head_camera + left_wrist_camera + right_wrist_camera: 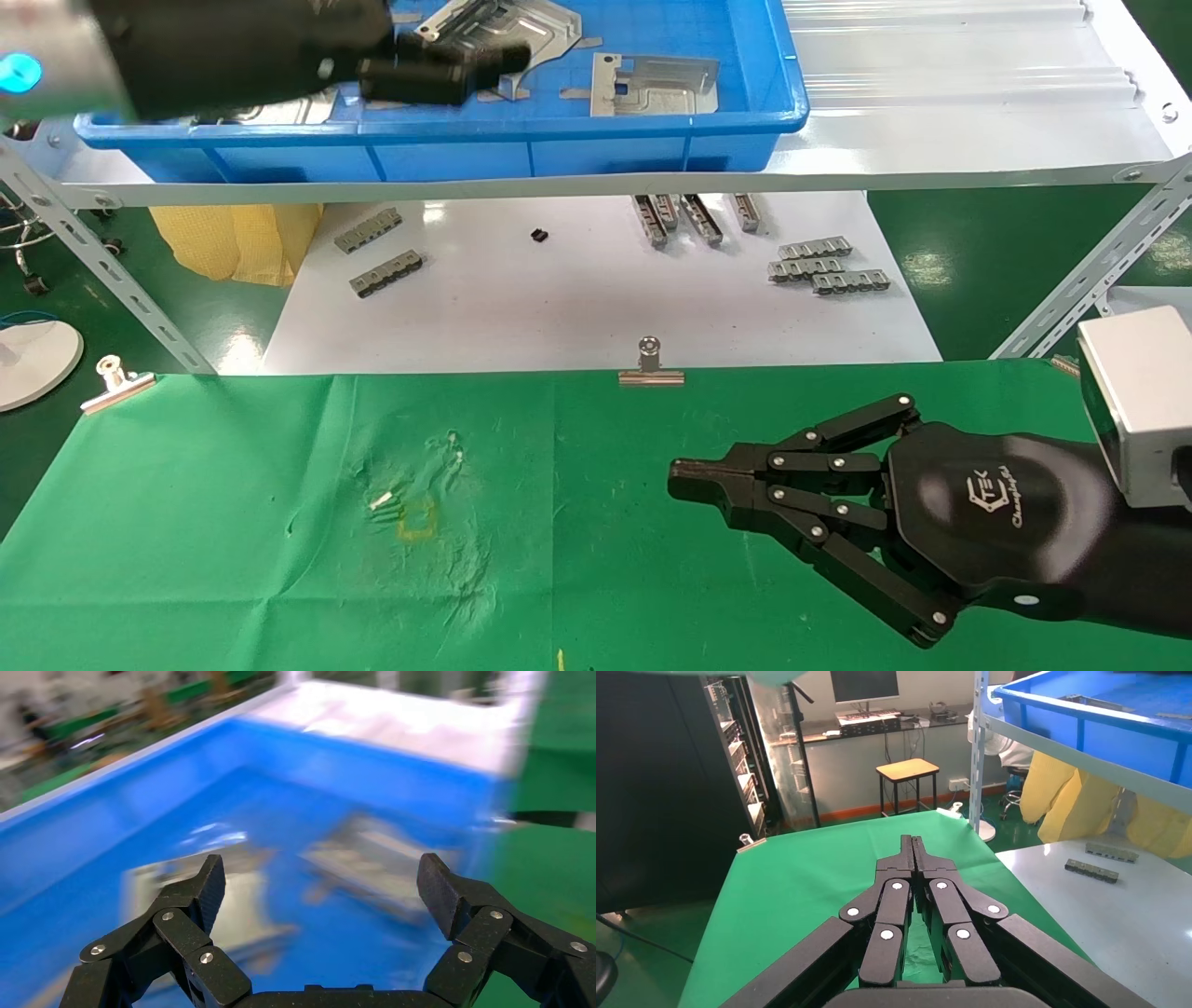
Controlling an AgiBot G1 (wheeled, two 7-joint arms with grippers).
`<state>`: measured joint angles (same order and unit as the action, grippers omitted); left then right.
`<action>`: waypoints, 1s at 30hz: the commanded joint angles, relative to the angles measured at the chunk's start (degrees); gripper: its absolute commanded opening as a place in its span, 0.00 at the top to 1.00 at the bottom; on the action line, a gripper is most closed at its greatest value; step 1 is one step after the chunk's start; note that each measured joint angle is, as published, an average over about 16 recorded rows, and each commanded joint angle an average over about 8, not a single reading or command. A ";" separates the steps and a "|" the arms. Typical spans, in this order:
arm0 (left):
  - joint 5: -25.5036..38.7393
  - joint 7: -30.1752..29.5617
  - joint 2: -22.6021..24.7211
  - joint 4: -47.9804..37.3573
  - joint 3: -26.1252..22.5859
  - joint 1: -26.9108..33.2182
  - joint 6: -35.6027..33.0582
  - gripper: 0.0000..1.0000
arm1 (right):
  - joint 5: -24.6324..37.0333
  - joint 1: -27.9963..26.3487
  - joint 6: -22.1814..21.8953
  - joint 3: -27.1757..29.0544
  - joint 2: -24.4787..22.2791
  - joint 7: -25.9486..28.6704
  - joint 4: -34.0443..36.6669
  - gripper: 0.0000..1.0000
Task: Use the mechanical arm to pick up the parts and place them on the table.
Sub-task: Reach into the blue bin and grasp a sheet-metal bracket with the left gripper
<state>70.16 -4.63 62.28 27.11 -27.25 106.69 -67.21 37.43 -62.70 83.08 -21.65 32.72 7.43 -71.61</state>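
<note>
Next, I move my left gripper to the silver part in the middle of the blue bin and close it on the part's raised flat edge (453, 16) (143, 894).
My left gripper (447, 70) hangs over the blue bin (559, 126) on the shelf, at the far left. In the left wrist view it (322, 878) is open and empty, jaws wide apart above two silver parts (379, 860) (232, 888) on the bin floor. In the head view, parts lie in the bin at the right (656, 84) and in the middle (503, 23), the latter partly hidden by the gripper. My right gripper (684, 480) is shut and empty, parked low over the green table (233, 522) at the right; it also shows in the right wrist view (911, 846).
A white sheet (577, 308) below the shelf holds small grey slotted bars (824, 266) (382, 270). Binder clips (650, 365) (116, 382) hold the cloth's far edge. Slanted metal shelf legs (102, 280) (1099, 270) stand at both sides. A yellow bag (233, 242) lies at the left.
</note>
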 commanded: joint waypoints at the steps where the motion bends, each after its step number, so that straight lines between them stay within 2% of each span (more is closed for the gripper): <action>1: 2.32 1.12 3.07 -6.00 -0.91 3.50 3.37 0.00 | 0.00 0.00 0.00 0.00 0.00 0.00 0.00 1.00; 6: 5.67 1.64 9.59 -15.70 -2.38 7.57 13.73 0.00 | 0.00 0.00 0.00 0.00 0.00 0.00 0.00 1.00; 9: 7.14 1.34 12.39 -19.93 -3.21 9.03 18.31 0.38 | 0.00 0.00 0.00 0.00 0.00 0.00 0.00 1.00; 10: 7.55 1.16 13.08 -21.03 -3.47 9.37 19.52 0.50 | 0.00 0.00 0.00 0.00 0.00 0.00 0.00 0.97; 11: 7.92 0.94 13.65 -21.96 -3.72 9.66 20.54 0.63 | 0.00 0.00 0.00 0.00 0.00 0.00 0.00 0.88; 14: 8.64 0.09 14.65 -23.74 -4.25 10.16 22.47 1.00 | 0.00 0.00 0.00 0.00 0.00 0.00 0.00 0.51; 17: 8.91 -0.90 14.92 -24.41 -4.54 10.32 23.06 1.00 | 0.00 0.00 0.00 0.00 0.00 0.00 0.00 0.13; 18: 8.94 -1.20 14.93 -24.48 -4.59 10.32 23.06 1.00 | 0.00 0.00 0.00 0.00 0.00 0.00 0.00 0.04; 19: 8.96 -1.50 14.92 -24.54 -4.65 10.32 23.03 1.00 | 0.00 0.00 0.00 0.00 0.00 0.00 0.00 0.00; 30: 9.47 -2.98 14.76 -24.44 -5.34 10.11 23.01 1.00 | 0.00 0.00 0.00 -0.01 0.00 0.00 0.00 0.00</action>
<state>79.50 -7.49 77.04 2.72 -32.49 116.74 -44.10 37.42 -62.70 83.08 -21.66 32.72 7.43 -71.61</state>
